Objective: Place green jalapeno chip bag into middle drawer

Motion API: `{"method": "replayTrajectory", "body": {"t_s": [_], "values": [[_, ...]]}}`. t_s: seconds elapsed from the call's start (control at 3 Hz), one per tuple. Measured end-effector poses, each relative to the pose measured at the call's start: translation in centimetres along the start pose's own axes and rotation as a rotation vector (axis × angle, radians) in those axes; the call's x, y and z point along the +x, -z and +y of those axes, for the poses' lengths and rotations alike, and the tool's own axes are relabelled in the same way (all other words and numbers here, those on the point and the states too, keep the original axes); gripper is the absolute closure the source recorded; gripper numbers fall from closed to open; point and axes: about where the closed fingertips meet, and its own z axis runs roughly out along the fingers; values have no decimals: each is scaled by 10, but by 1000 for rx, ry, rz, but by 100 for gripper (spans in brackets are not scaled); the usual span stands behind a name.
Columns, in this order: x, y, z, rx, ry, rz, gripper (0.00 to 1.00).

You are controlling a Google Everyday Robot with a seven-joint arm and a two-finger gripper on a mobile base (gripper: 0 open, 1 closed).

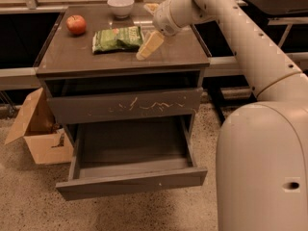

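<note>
I should next close my gripper on the green jalapeno chip bag by its short end (137,36), the one farther away from the red apple.
The green jalapeno chip bag (117,38) lies flat on the cabinet top (96,59), left of centre. My gripper (149,45) hangs from the arm that reaches up from the lower right. It sits just above the top, right beside the bag's right end. The middle drawer (132,183) is pulled open below, with a plain front panel, and what shows of its inside is bare. Above it is the shut grey drawer front with pale scratches (126,106).
A red apple (76,24) sits at the top's back left and a white bowl (120,6) at the back centre. An open cardboard box (41,131) stands on the floor to the cabinet's left. My large white arm link (262,167) fills the right foreground.
</note>
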Motion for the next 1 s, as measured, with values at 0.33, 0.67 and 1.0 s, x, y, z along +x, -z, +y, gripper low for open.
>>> {"method": "replayTrajectory", "body": {"t_s": [0.33, 0.67, 1.0], "values": [[-3, -24, -12, 40, -27, -54, 0], [-4, -47, -18, 60, -58, -87, 0], [-5, -72, -29, 91, -140, -152, 0]]}}
